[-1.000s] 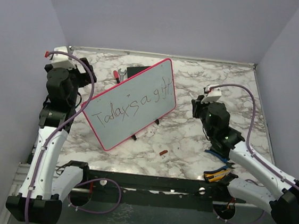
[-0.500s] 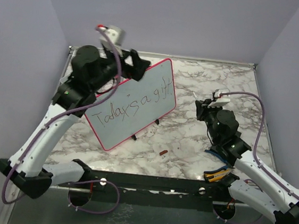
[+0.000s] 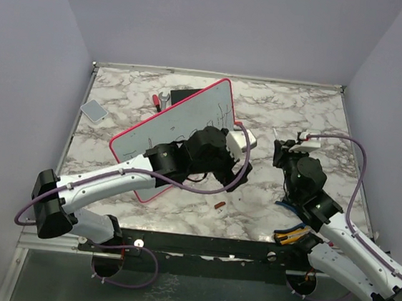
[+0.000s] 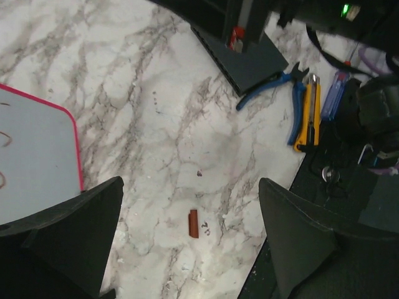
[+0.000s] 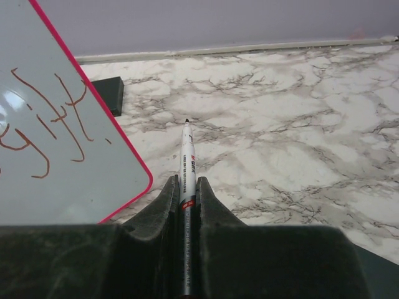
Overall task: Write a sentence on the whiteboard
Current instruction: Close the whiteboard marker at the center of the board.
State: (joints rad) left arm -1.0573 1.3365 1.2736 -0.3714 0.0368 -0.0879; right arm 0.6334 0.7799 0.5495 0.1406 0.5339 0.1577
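Observation:
The small red cap on the marble before the whiteboard is next for my left gripper, which should go down to it and close on the cap's sides (image 3: 220, 205) (image 4: 194, 225).
The whiteboard (image 3: 162, 126), pale grey with a pink-red frame, stands tilted at the table's middle left. Its corner shows in the left wrist view (image 4: 34, 159) and its end in the right wrist view (image 5: 56, 143). The sentence (image 3: 219, 113) is mostly hidden by my left arm; "gift" (image 5: 53, 121) shows in the right wrist view. My left gripper (image 3: 217, 170) (image 4: 190, 184) is open and empty, above the table in front of the board. My right gripper (image 3: 285, 146) (image 5: 187, 180) is shut on a white marker (image 5: 187, 159), tip forward, right of the board.
A small red cap (image 3: 219, 205) (image 4: 193, 223) lies on the marble below my left gripper. Blue-handled pliers (image 4: 268, 93) and a yellow utility knife (image 4: 308, 112) lie near the front right. A grey pad (image 3: 94, 110) lies far left. A wrench (image 3: 159, 101) and a dark block (image 3: 182, 93) sit behind the board.
My left arm has swung from the far left, over the board, down in front of it, covering much of the lettering. My right gripper has shifted slightly right with the marker.

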